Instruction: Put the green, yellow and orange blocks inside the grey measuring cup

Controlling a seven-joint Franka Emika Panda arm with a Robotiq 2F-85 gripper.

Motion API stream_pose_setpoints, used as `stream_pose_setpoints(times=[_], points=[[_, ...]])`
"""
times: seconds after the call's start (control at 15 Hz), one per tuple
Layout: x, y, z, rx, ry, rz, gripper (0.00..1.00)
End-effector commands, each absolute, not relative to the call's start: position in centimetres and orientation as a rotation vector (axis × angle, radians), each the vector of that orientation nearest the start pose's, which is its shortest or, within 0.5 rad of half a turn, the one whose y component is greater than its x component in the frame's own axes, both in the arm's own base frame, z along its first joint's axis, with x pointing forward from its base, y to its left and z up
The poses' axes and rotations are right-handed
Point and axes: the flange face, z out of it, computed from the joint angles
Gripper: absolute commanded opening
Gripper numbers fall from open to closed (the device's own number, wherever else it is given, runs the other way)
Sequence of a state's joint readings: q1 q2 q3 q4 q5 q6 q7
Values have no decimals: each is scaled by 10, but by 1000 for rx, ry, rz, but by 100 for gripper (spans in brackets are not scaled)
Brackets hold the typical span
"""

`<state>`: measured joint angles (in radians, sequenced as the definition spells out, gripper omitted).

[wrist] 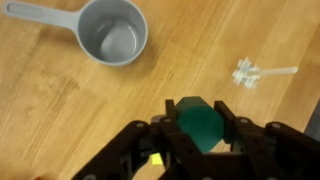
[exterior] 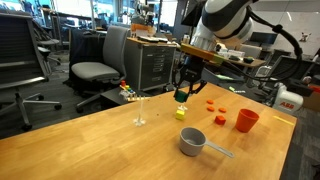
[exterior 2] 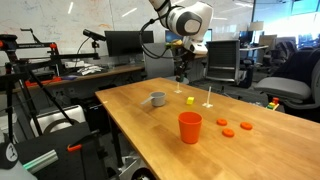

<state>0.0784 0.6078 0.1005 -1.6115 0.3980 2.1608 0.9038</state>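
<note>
My gripper is going to let go of the green block at the opening of the empty grey measuring cup (exterior: 193, 147) (wrist: 113, 38).
My gripper (wrist: 199, 112) is shut on the green block (wrist: 200, 128), which fills the gap between the black fingers (wrist: 228, 118). In both exterior views the gripper (exterior: 183, 96) (exterior 2: 181, 76) hangs a little above the table. The yellow block (exterior: 181, 113) (exterior 2: 190, 100) lies just below it and peeks out under the gripper body in the wrist view (wrist: 152, 158). The grey measuring cup (exterior: 192, 141) (exterior 2: 157, 99) (wrist: 113, 30) stands upright and empty, apart from the gripper. Orange discs (exterior: 210, 104) (exterior 2: 228, 131) lie flat on the table further off.
An orange-red handleless cup (exterior: 246, 120) (exterior 2: 190, 127) stands near the orange pieces. A clear thin plastic stand (exterior: 140, 110) (exterior 2: 208, 97) stands close to the yellow block. Small white bits (wrist: 250, 74) lie on the wood. Office chairs and desks surround the table (exterior: 90, 150).
</note>
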Motion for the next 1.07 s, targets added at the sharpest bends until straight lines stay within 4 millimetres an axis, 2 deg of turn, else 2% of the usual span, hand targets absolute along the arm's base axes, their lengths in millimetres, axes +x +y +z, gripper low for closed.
stream_pose_setpoints(times=[0.0,0.27,0.4,0.53,0.73,1.0], points=[[665,148,284,-2399,1164,518,18],[639,165,246,-2348,1172,786,18],[620,167,225,-2369,1206,891,18],[605,166,214,-2394,1226,944,18],[595,163,210,-2404,1232,969,18],[598,157,217,-2438,1239,913,18]])
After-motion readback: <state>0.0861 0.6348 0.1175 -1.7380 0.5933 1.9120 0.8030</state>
